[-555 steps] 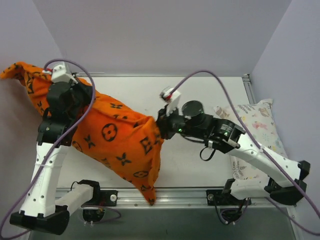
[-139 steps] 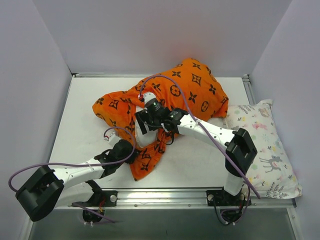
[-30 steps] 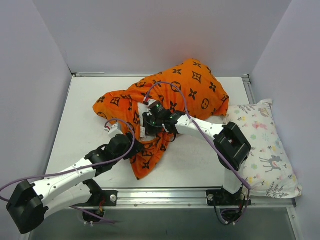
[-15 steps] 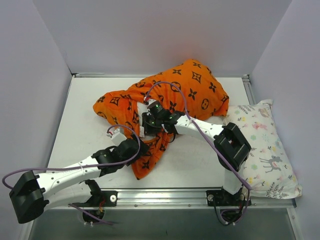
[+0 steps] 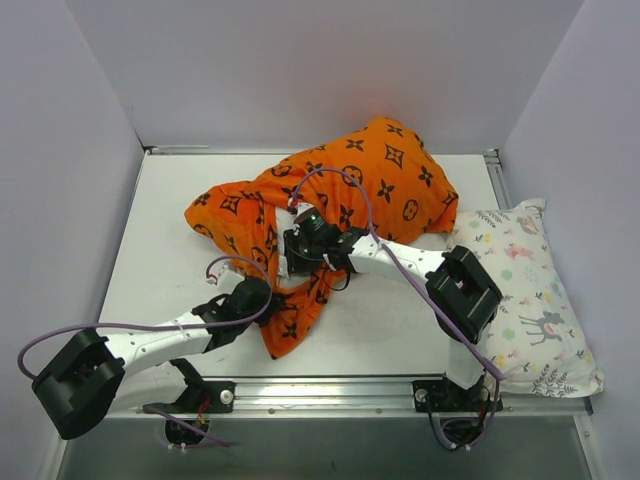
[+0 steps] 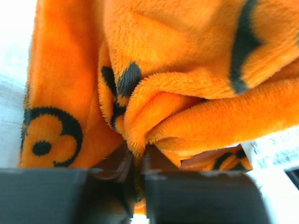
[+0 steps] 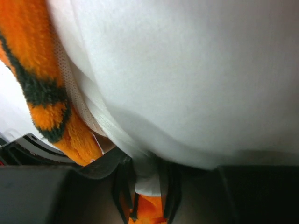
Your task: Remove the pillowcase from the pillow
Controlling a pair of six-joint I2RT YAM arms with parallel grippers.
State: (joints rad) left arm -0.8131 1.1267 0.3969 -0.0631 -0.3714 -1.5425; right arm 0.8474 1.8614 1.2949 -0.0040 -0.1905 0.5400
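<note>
My right gripper has only a shallow fold of the white pillow in its fingers, so it should open, back off and take a thicker bunch (image 7: 148,144).
The orange pillowcase (image 5: 370,180) with black motifs lies bunched across the middle of the table, still around the pillow. The white pillow (image 7: 196,70) fills the right wrist view; in the top view only a small white patch (image 5: 284,265) shows at the case's open end. My right gripper (image 5: 292,262) is slightly open around a fold of the white pillow (image 7: 148,175) at that opening. My left gripper (image 5: 268,297) sits just below it, shut on a fold of the orange pillowcase (image 6: 135,140) at the hanging lower flap.
A second pillow (image 5: 525,290), white with pastel animal print, lies along the right edge of the table. Grey walls enclose the table on three sides. A metal rail (image 5: 330,385) runs along the near edge by the arm bases.
In the last second my left arm swung down and back toward the near edge, still at the pillowcase's lower flap. My right gripper stayed at the opening. Much earlier the case hung between raised arms.
</note>
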